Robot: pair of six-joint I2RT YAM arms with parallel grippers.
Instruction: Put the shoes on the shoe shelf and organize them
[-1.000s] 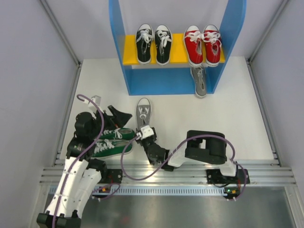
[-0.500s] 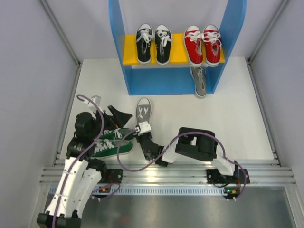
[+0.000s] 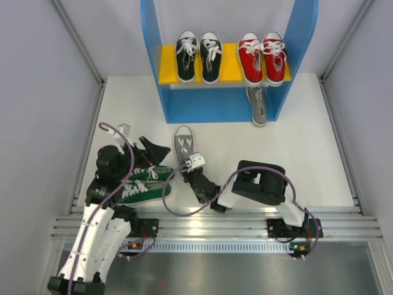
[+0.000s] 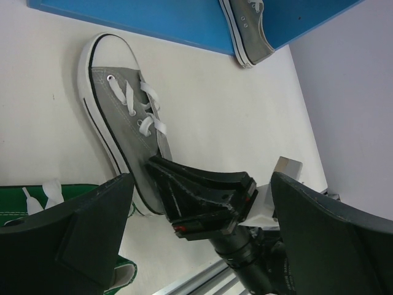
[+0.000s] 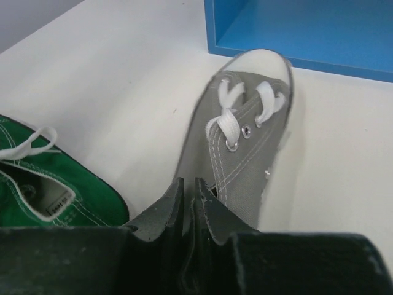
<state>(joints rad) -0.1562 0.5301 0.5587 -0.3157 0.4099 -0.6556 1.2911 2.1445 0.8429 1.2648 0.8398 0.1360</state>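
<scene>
Next, I open my right gripper, which pinches the grey shoe's canvas side toward the heel, and take the shoe opening's edge closer to the laces [image 5: 210, 156] before lifting.
A grey shoe [image 3: 182, 142] lies on the table in front of the shoe shelf [image 3: 155, 67], toe toward it. My right gripper [image 3: 189, 165] is shut on the canvas wall at its heel; the right wrist view shows the fingers [image 5: 209, 212] pinched on the grey shoe [image 5: 245, 153]. My left gripper [image 3: 152, 155] is open and empty above the green pair [image 3: 145, 183]; in the left wrist view it [image 4: 201, 179] frames the grey shoe [image 4: 120, 114]. The second grey shoe [image 3: 258, 104] sits on the shelf's blue base. A black pair [image 3: 198, 56] and a red pair [image 3: 263, 56] stand on the yellow board.
The green shoes lie side by side at the near left, close to the held shoe's heel [image 5: 55, 184]. The blue base [image 5: 307, 31] is just beyond the grey shoe's toe. A metal rail [image 3: 215, 224] runs along the near edge. Grey walls stand on both sides.
My right gripper has moved forward with the grey shoe's heel in it. The shoe has slid slightly left and toward the shelf. The left arm has not moved.
</scene>
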